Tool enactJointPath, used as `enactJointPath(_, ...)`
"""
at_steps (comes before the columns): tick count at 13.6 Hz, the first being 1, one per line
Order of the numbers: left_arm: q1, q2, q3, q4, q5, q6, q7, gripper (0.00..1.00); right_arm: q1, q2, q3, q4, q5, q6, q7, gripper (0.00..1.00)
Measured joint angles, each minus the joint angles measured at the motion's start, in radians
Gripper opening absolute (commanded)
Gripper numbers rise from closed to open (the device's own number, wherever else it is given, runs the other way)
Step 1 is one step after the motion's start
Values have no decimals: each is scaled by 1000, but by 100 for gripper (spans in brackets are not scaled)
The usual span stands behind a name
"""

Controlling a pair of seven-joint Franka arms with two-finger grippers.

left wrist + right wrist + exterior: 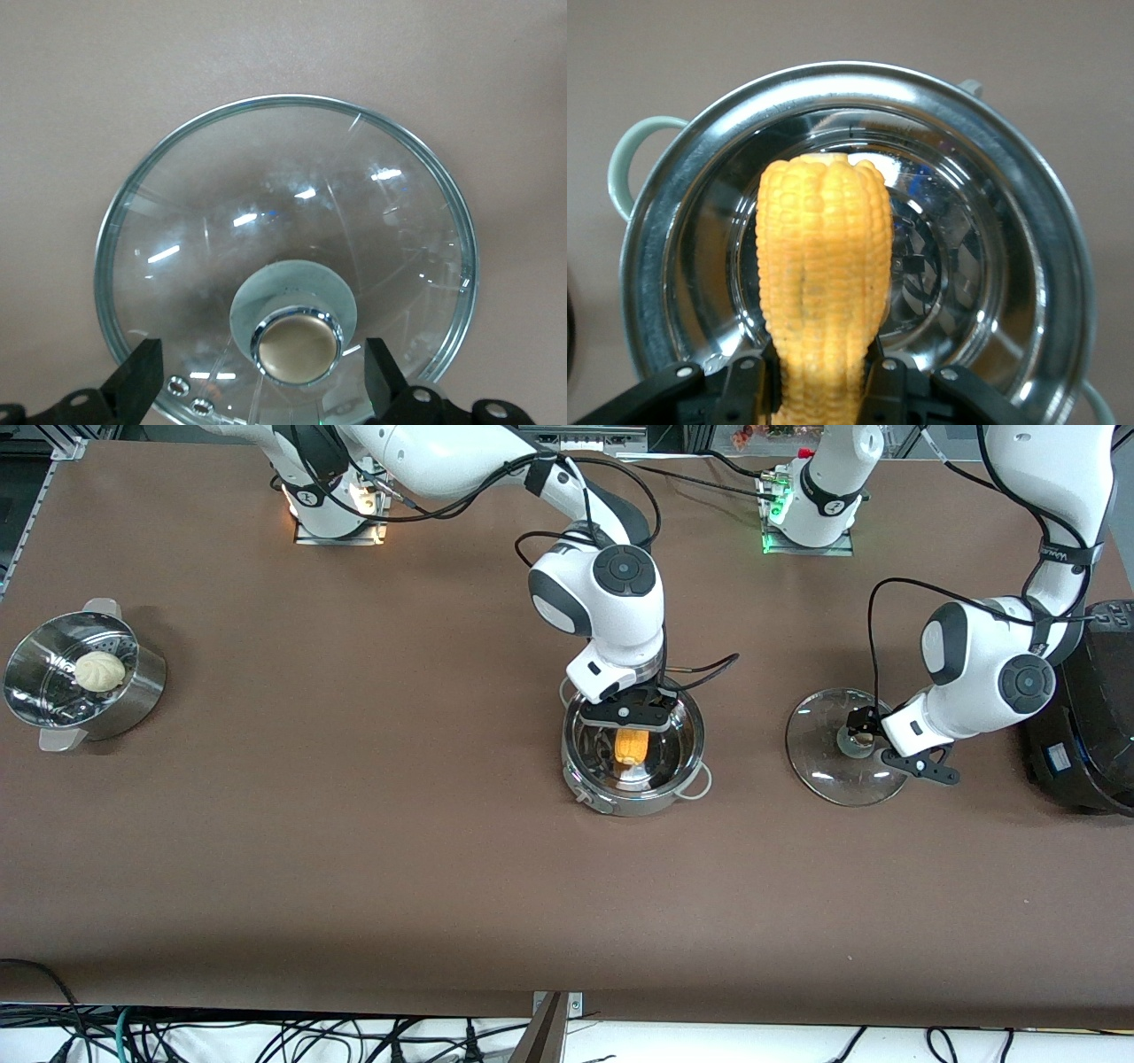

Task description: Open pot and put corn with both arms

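My right gripper has the yellow corn. It will let go of the corn near the middle of the shiny steel pot's bottom [638, 761] [826, 266].
The shiny steel pot [687, 775] stands open at mid-table. My right gripper [631, 728] is shut on the yellow corn [631, 746] and holds it over the pot's inside. In the right wrist view the corn [824, 257] sticks out from between the fingers [749, 381] of the gripper [822, 385] above the pot [859, 75]. The glass lid [824, 771] lies on the table toward the left arm's end. My left gripper [879, 742] is open, with its fingers on either side of the tan knob [299, 343] and apart from it. The lid [292, 195] fills the left wrist view, where the gripper [261, 359] shows too.
A perforated steel steamer pot [133, 691] with a white bun [99, 670] stands at the right arm's end of the table. A big black rice cooker [1085, 726] stands at the left arm's end, close beside the left arm's wrist.
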Motion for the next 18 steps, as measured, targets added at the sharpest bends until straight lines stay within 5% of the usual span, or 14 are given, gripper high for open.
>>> enactJointPath(10, 40, -353, 4, -29, 0, -107, -4, 100, 7, 53, -14, 7, -34, 54, -25, 23)
enactJointPath(13, 42, -445, 25, 23, 0, -258, -6, 100, 13, 67, -14, 7, -50, 57, -32, 45)
enactJointPath(14, 42, -461, 32, 70, 0, -332, -8, 100, 15, 67, -14, 7, -59, 56, -32, 59)
enactJointPath(15, 43, -471, 36, 120, 2, -399, -16, 100, 17, 67, -14, 7, -63, 56, -32, 91)
enactJointPath(16, 43, -475, 37, 166, 9, -460, -39, 100, 19, 67, -14, 7, -65, 55, -33, 100)
enactJointPath(18, 39, -475, 27, 238, 23, -569, -123, 100, 21, 67, -15, 7, -65, 48, -37, 100)
